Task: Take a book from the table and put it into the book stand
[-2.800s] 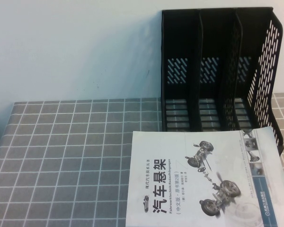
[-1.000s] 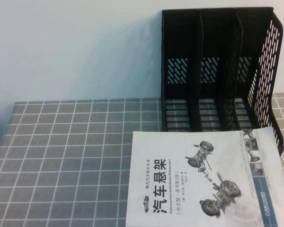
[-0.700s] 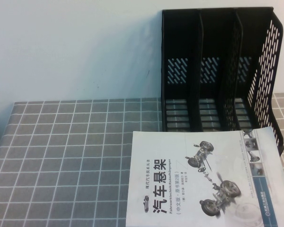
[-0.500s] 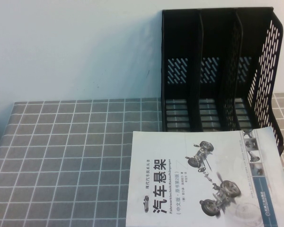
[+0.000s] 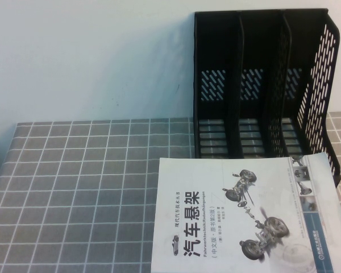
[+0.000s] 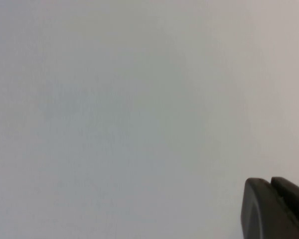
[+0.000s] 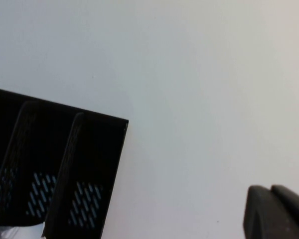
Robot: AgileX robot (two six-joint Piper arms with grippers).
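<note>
I should close my left gripper on the title-side edge point(image 5: 156, 212) of the big white book, beside its black Chinese title.
The large white book point(image 5: 247, 216) with a black Chinese title and grey suspension drawings lies flat on the grid-patterned table point(image 5: 79, 187) at the front right. Its far edge lies just in front of the black book stand point(image 5: 261, 85). The stand's three upright compartments hold nothing. Neither arm shows in the high view. My left gripper point(image 6: 269, 183) is shut and empty and faces a plain white wall. My right gripper point(image 7: 270, 189) is shut and empty and faces the wall, with the stand's top point(image 7: 55, 164) off to one side.
A white wall rises behind the table and the stand. The table's left half point(image 5: 74, 170) carries only the grey cloth. The book runs past the front edge of the high view.
</note>
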